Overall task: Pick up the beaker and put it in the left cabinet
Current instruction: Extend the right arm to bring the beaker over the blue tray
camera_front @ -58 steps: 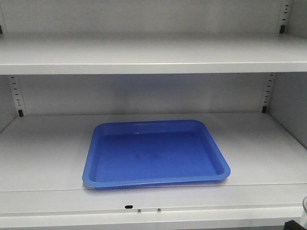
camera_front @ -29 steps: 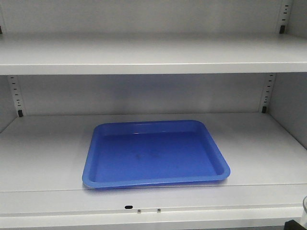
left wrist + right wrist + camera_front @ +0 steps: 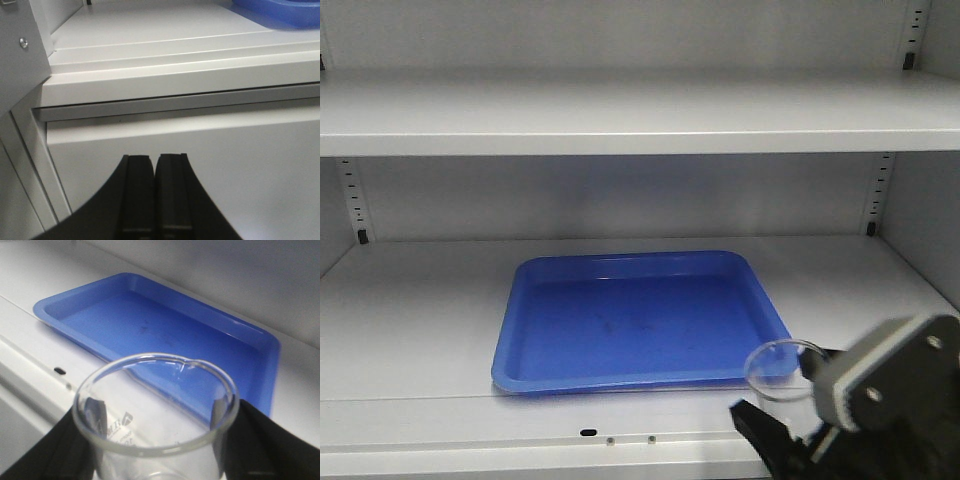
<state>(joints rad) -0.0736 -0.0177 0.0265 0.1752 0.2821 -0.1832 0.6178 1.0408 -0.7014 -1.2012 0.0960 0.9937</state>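
The robot's right gripper needs to release the beaker in the middle of the blue tray [image 3: 649, 331] [image 3: 169, 343] on the lower shelf.
The clear glass beaker [image 3: 782, 372] with a flared rim is held in my right gripper [image 3: 790, 425], low at the front right of the grey cabinet [image 3: 640, 110]. In the right wrist view the beaker [image 3: 156, 415] fills the foreground, upright, with a black finger on each side [image 3: 250, 440]. It hangs just in front of the shelf's front edge, near the blue tray's right corner. My left gripper [image 3: 155, 162] is shut and empty, below the shelf's front lip at the cabinet's left side.
A blue tray [image 3: 640, 320] lies in the middle of the lower shelf [image 3: 410, 330]; it also shows in the right wrist view [image 3: 150, 325]. An upper shelf [image 3: 640, 125] spans above. Peg-hole strips [image 3: 355, 200] run up the back corners. The cabinet's side walls close in both ends.
My right gripper with the beaker has risen into the front view from the bottom right corner and moved left toward the tray's corner. The tray has not moved.
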